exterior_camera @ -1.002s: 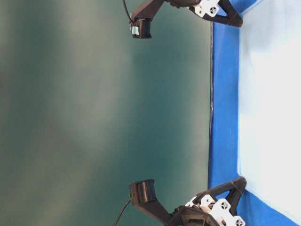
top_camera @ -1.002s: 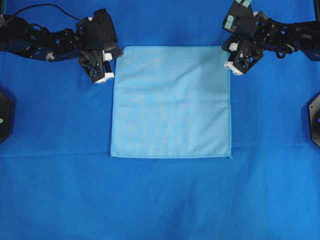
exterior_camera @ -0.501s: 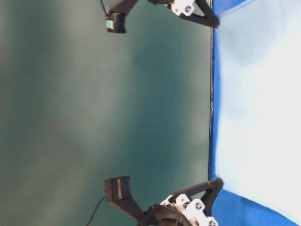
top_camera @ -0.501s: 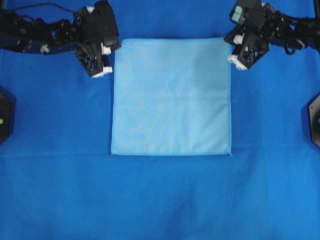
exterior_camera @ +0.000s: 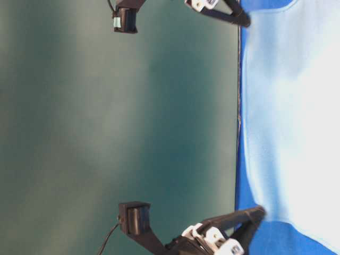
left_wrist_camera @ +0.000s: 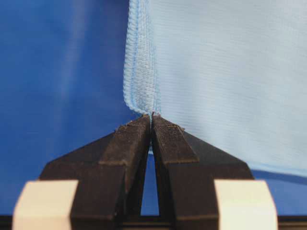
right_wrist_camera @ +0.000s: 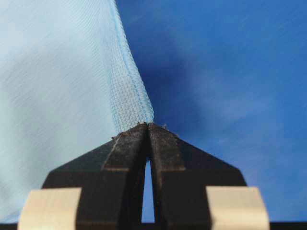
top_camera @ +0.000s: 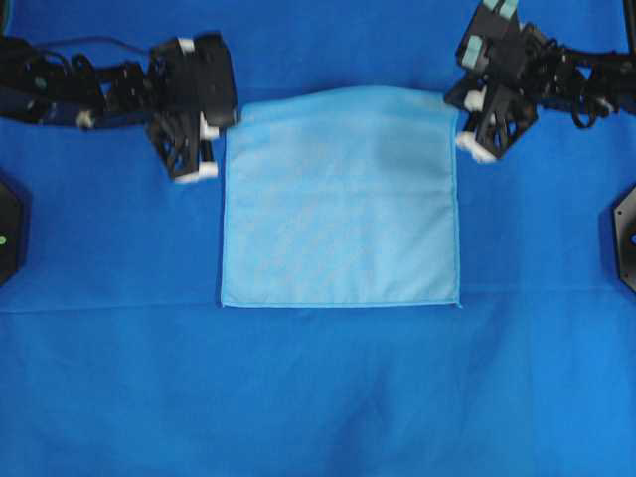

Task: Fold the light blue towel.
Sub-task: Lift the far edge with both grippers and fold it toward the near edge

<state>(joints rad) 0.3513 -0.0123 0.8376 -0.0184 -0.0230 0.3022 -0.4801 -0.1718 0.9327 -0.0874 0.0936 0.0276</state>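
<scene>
The light blue towel's far corner will land from my left gripper on the towel's near corner (top_camera: pixel 228 301) along the same side.
The light blue towel (top_camera: pixel 338 219) lies on the deep blue sheet with its near edge flat and its far edge raised and bowed. My left gripper (top_camera: pixel 221 119) is shut on the towel's far left corner. In the left wrist view the left gripper (left_wrist_camera: pixel 152 116) pinches the hemmed corner of the towel (left_wrist_camera: pixel 216 72). My right gripper (top_camera: pixel 463 109) is shut on the far right corner. The right wrist view shows the right gripper (right_wrist_camera: pixel 147 124) clamping the hem of the towel (right_wrist_camera: pixel 57 72). From table level the towel (exterior_camera: pixel 297 106) hangs between both arms.
The deep blue sheet (top_camera: pixel 318 397) covers the whole table, with a crease line across it near the towel's front edge. Black mounts sit at the left edge (top_camera: pixel 8 229) and the right edge (top_camera: pixel 626 234).
Both grippers have raised the far corners off the sheet. The far edge, straight and flat a second ago, now bows toward the back in the middle.
</scene>
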